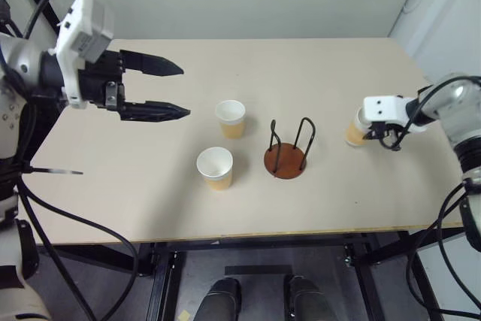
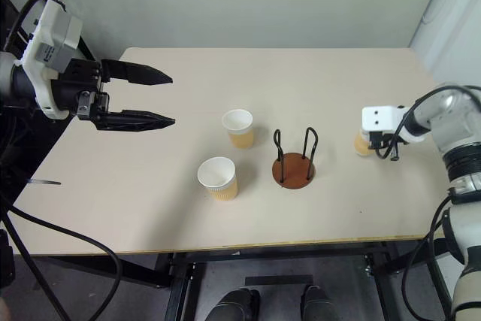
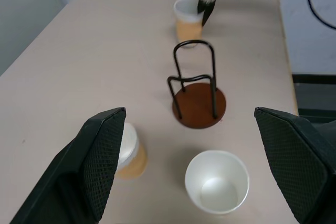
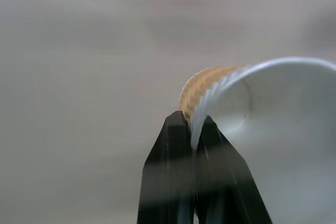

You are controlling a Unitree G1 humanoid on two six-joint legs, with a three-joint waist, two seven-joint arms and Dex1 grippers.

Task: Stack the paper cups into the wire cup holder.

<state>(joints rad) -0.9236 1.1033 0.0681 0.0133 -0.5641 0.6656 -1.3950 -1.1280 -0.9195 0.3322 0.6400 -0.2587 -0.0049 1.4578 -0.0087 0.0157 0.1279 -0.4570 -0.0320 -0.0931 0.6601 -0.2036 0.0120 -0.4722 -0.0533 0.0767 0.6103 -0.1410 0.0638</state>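
Observation:
My right gripper is holding its paper cup, and I should let go of it on the brown disc (image 1: 287,162) between the black wire loops.
Two paper cups stand upright and open near the table's middle, one (image 1: 231,118) farther back and one (image 1: 215,168) nearer the front. Just right of them is the wire cup holder (image 1: 285,162), a brown disc with two black wire loops and nothing in it. A third paper cup (image 1: 354,131) is at the right, where my right gripper (image 4: 191,124) is shut on its rim, one finger inside and one outside. The cup's wall (image 4: 202,85) looks tilted in the right wrist view. My left gripper (image 1: 185,92) hovers open above the table's left side, holding nothing.
The beige table (image 1: 135,186) has its front edge close to me and walls behind and to the right. Black cables hang at both sides of the table.

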